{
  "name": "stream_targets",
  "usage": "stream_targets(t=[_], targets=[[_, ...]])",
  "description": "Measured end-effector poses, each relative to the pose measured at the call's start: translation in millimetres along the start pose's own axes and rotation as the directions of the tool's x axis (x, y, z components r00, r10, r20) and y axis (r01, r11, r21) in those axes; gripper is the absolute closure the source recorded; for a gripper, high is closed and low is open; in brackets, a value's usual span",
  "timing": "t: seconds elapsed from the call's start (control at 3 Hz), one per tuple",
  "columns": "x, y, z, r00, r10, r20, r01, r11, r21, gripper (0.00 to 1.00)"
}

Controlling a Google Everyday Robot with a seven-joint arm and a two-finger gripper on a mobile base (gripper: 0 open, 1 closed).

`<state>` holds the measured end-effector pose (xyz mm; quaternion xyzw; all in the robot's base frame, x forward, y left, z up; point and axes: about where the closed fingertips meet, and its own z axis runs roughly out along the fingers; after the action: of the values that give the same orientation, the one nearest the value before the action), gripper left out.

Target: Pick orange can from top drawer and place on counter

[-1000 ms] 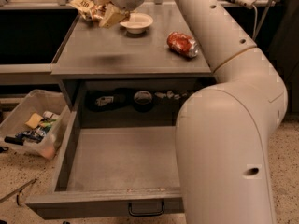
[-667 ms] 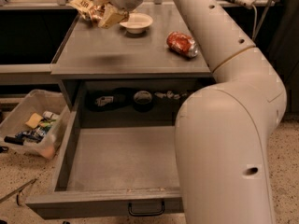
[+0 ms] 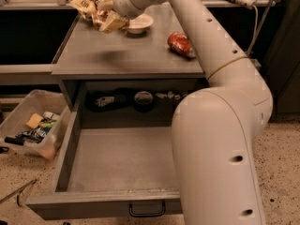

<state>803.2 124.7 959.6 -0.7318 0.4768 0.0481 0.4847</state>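
Note:
My gripper is going to release the orange can on the bare grey counter (image 3: 99, 55) in front of the chip bags, close to the drawer. The can is now still well above the counter and needs to be lowered first.
My gripper (image 3: 111, 17) is at the back left of the counter (image 3: 126, 60), well above its surface, with its shadow on the grey top below. It is shut on an orange can (image 3: 112, 22), a coppery-tan shape under the wrist. The arm reaches up from the lower right and hides the right side of the top drawer (image 3: 117, 158). The drawer is pulled fully out, its visible floor is bare, and its loop handle (image 3: 146, 210) faces me.
A red can (image 3: 180, 43) lies on its side at the counter's right. A white bowl (image 3: 139, 23) and chip bags (image 3: 86, 3) sit at the back, right beside the gripper. Dark items (image 3: 143, 97) lie in the recess behind the drawer. A plastic bin (image 3: 33, 125) stands on the floor at left.
The gripper with its load has stayed over the counter's back left and sunk only slightly. Nothing else has moved.

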Motion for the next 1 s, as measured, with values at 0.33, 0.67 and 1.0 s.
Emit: stream_targets(t=[0.33, 0.67, 1.0], targets=[[8, 14, 26, 0.985, 0.124, 0.119, -0.123, 0.9923, -0.013, 1.00], [3, 34, 46, 0.956, 0.230, 0.183, -0.216, 0.9720, -0.093, 1.00], [-6, 51, 50, 0.938, 0.290, 0.189, -0.256, 0.9494, -0.182, 1.00]])
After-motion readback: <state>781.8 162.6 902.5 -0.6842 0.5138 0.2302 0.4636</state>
